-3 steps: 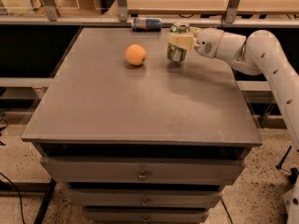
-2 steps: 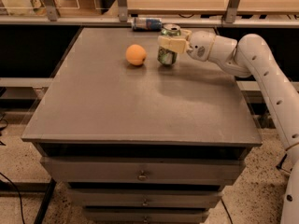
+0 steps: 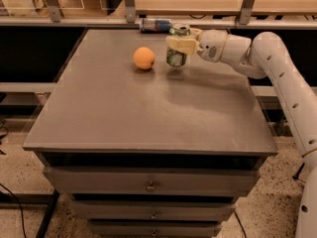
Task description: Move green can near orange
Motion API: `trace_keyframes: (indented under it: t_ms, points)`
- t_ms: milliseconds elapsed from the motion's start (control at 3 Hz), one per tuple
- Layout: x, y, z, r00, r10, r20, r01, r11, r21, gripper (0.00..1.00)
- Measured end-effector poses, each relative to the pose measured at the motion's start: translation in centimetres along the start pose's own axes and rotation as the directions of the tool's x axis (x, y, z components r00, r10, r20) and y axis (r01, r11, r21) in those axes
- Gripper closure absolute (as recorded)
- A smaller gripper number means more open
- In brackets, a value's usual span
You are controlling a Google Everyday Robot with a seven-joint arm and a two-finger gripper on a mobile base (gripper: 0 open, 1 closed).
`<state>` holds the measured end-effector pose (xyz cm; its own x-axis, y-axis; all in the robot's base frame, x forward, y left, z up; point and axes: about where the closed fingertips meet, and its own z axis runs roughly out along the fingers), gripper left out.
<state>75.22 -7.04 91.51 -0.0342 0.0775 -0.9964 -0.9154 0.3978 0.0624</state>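
Note:
My gripper will let go of the green can on the grey table (image 3: 166, 69) close beside the orange, on the side facing my arm.
The green can (image 3: 176, 56) is held upright just above the far middle of the grey table (image 3: 148, 108), its silver top showing. My gripper (image 3: 179, 43) reaches in from the right and is shut on the green can around its upper half. The orange (image 3: 144, 58) sits on the table a short way to the left of the can, with a small gap between them.
A blue and silver can (image 3: 154, 25) lies on its side at the table's far edge, just behind the gripper. A wooden shelf with metal posts (image 3: 130, 4) runs behind the table. Drawers (image 3: 148, 185) sit below the front edge. My white arm (image 3: 277, 73) spans the right side.
My gripper has carried the green can to the left, closer to the orange. The orange and the blue can have not moved.

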Motion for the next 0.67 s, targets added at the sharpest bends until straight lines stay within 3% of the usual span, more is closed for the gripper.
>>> trace_keyframes:
  t_ms: [667]
  points:
    - [-1.38, 0.79, 1.33, 0.999, -0.032, -0.006, 0.032, 0.9992, -0.024, 1.0]
